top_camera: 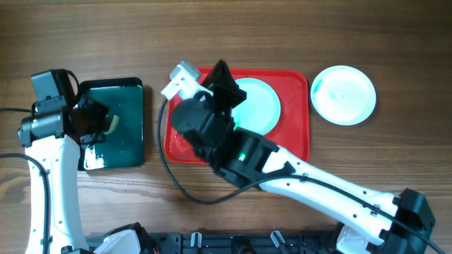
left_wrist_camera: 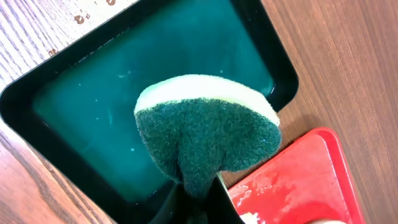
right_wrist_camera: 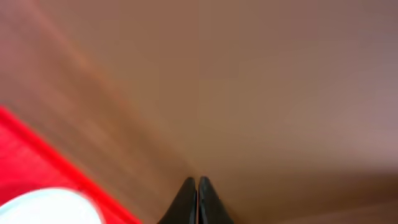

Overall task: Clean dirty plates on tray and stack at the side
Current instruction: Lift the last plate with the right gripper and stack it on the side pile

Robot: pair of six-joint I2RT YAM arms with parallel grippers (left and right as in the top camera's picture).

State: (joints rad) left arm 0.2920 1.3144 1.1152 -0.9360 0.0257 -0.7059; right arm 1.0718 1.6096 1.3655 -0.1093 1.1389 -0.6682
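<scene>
My left gripper is to let go of the green-and-yellow sponge in the near half of the dark green tray (top_camera: 109, 139) (left_wrist_camera: 117, 118).
The red tray (top_camera: 296, 137) lies at the table's centre with one pale cyan plate (top_camera: 263, 106) on it, partly hidden by my right arm. Another pale plate (top_camera: 344, 94) sits on the table to the tray's right. My right gripper (top_camera: 221, 69) is shut and empty over the tray's far edge. In the right wrist view its fingers (right_wrist_camera: 197, 186) are pressed together above wood, with the tray's rim (right_wrist_camera: 31, 155) and a plate's edge (right_wrist_camera: 50, 208) at lower left. My left gripper (top_camera: 99, 121) is shut on a green and yellow sponge (left_wrist_camera: 208, 134).
A dark green black-rimmed tray (top_camera: 127, 144) holding water lies at the left under the sponge. It also shows in the left wrist view (left_wrist_camera: 93, 93), next to the red tray's wet corner (left_wrist_camera: 298, 180). A black cable (top_camera: 176, 180) loops from my right arm above the table before the red tray.
</scene>
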